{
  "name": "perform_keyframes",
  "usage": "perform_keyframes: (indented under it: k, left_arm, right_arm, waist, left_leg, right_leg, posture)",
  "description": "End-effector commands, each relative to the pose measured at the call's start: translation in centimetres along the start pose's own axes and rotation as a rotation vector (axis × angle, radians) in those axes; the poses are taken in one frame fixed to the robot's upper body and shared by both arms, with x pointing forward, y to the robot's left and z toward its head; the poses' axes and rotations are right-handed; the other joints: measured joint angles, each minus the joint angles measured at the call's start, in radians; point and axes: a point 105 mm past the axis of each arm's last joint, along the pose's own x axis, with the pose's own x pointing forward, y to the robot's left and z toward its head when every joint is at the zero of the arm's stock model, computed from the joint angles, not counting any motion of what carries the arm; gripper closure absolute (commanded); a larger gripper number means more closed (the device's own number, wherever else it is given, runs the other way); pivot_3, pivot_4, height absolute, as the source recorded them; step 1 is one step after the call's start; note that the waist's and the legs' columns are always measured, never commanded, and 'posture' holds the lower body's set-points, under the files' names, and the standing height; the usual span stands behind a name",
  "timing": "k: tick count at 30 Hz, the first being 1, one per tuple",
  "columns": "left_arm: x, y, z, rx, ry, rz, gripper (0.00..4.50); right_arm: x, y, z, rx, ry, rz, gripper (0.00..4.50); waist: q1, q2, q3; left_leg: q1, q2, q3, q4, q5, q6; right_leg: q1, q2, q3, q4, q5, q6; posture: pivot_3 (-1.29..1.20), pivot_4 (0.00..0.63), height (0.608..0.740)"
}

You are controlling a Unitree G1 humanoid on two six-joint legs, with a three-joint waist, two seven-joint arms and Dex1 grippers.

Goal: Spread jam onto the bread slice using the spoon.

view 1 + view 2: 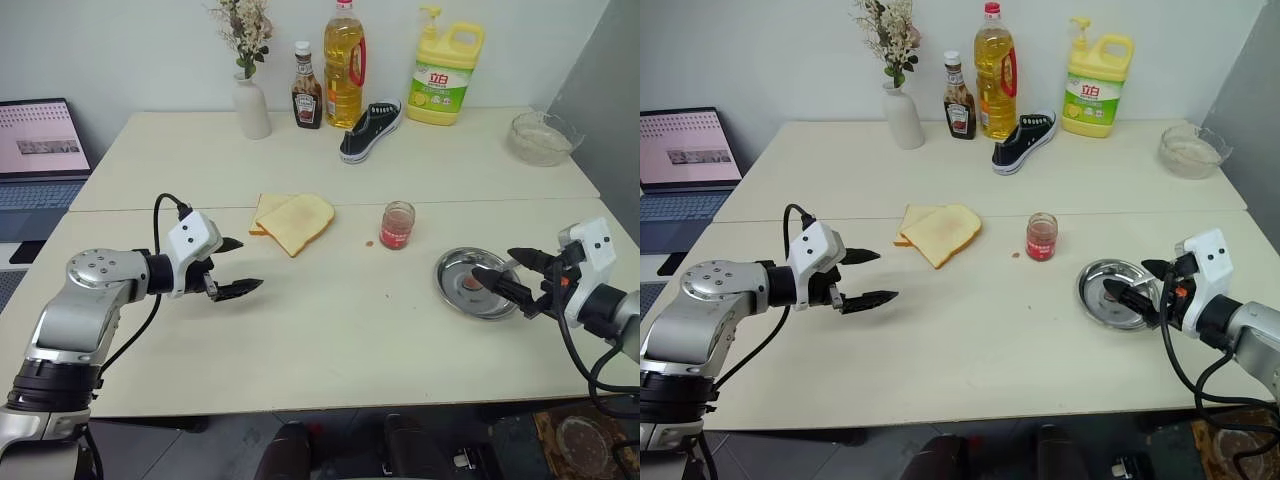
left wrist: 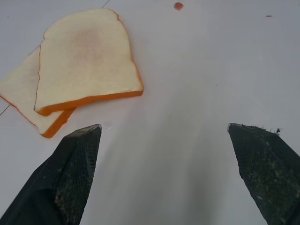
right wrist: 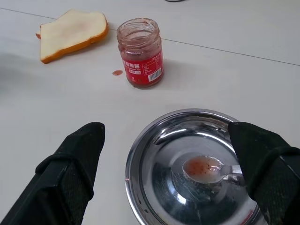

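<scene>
I grab the bread slice next with my left gripper, by the corner of its flat end (image 1: 264, 219) (image 2: 39, 100) that overlaps the lower slice.
Two slices lie stacked at mid-table. The upper one, golden-tan with a domed end, is the bread slice (image 1: 302, 222). My left gripper (image 1: 250, 264) hovers open short of it, nothing between its fingers (image 2: 75, 168). To the right of the bread stands the lidless glass jar of red jam (image 1: 397, 224). Right of the jar is a round steel dish (image 1: 446, 272), and the small silver spoon (image 3: 206, 168) lies in it with jam smeared in its bowl. My right gripper (image 1: 493, 261) stands open over the dish's near side. The spoon's handle runs under one finger (image 3: 262, 164).
Along the far edge stand a white vase of flowers (image 1: 250, 100), a ketchup bottle (image 1: 306, 98), an oil bottle (image 1: 343, 62), a yellow detergent jug (image 1: 443, 72) and a black shoe (image 1: 370, 130). A glass bowl (image 1: 543, 137) sits far right. A laptop (image 1: 40, 150) is off the left side.
</scene>
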Motion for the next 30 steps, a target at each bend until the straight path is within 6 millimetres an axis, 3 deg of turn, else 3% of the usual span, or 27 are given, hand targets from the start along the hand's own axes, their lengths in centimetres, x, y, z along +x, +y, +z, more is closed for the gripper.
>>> perform_keyframes:
  k: [1, 8, 10, 14, 17, 20, 24, 30]
  left_arm:
    - [-0.5, 0.2, 0.8, 0.032, -0.018, 0.021, 0.00]
    - [-0.7, 0.2, 1.2, 0.015, -0.032, 0.022, 0.00]
    - [-1.0, 0.5, 1.4, -0.002, -0.045, 0.035, 0.00]
    - [-1.4, 2.8, 2.1, -0.082, -0.113, 0.139, 0.00]
    - [-0.5, 5.8, 2.2, -0.128, -0.157, 0.283, 0.00]
    - [2.0, 8.0, 2.8, -0.211, -0.229, 0.368, 0.00]
    - [5.8, 8.9, 2.1, -0.235, -0.210, 0.398, 0.00]
    - [9.1, 8.6, 1.0, -0.316, -0.175, 0.339, 0.00]
  right_arm:
    - [-0.3, -0.2, 0.6, -0.027, -0.019, -0.010, 0.03]
    - [-0.2, 0.1, 0.5, -0.026, -0.016, 0.011, 0.03]
    - [0.2, 1.0, 0.7, -0.021, -0.023, 0.046, 0.03]
    - [1.1, 2.4, 1.2, -0.046, -0.034, 0.104, 0.03]
    - [2.3, 4.3, 1.6, -0.066, -0.048, 0.186, 0.03]
    - [4.2, 6.8, 2.9, -0.089, -0.104, 0.259, 0.03]
    - [6.0, 11.0, 4.1, -0.149, -0.149, 0.407, 0.03]
    - [7.7, 13.0, 5.1, -0.202, -0.178, 0.466, 0.03]
  waist:
    - [0.000, 0.000, 0.000]
    - [0.000, 0.000, 0.000]
    - [0.000, 0.000, 0.000]
    - [-0.001, 0.000, 0.000]
    - [0.000, -0.001, 0.000]
    - [0.001, -0.002, 0.000]
    - [0.000, -0.003, -0.001]
    - [-0.004, -0.004, -0.001]
  left_leg:
    - [0.000, 0.000, 0.000, 0.000, 0.000, 0.000]
    - [0.000, 0.000, 0.000, 0.000, 0.000, 0.000]
    - [0.000, 0.000, 0.000, 0.000, 0.000, 0.000]
    - [0.000, 0.000, 0.000, 0.000, 0.000, 0.000]
    - [0.001, -0.001, 0.000, 0.001, 0.000, 0.000]
    - [0.001, -0.001, 0.000, 0.001, 0.000, 0.000]
    - [-0.002, -0.002, 0.000, 0.001, 0.000, 0.000]
    - [-0.012, -0.006, 0.000, 0.003, 0.001, -0.001]
  right_leg:
    - [0.000, 0.000, 0.000, 0.000, 0.000, 0.000]
    - [0.000, 0.000, 0.000, 0.000, 0.000, 0.000]
    - [0.000, 0.000, 0.000, 0.000, 0.000, 0.000]
    - [0.000, 0.000, 0.000, 0.000, 0.000, 0.000]
    - [0.001, 0.001, -0.001, 0.001, 0.001, 0.001]
    - [0.001, 0.001, -0.001, 0.000, 0.002, 0.003]
    - [-0.002, 0.001, 0.000, 0.000, 0.003, 0.003]
    - [-0.012, 0.001, -0.001, 0.002, 0.006, -0.002]
  posture:
    - [0.00, 0.150, 0.740]
    - [0.00, 0.150, 0.740]
    - [0.00, 0.150, 0.740]
    - [0.00, 0.150, 0.740]
    - [0.00, 0.150, 0.740]
    - [0.00, 0.150, 0.740]
    - [0.00, 0.150, 0.740]
    - [0.00, 0.150, 0.740]
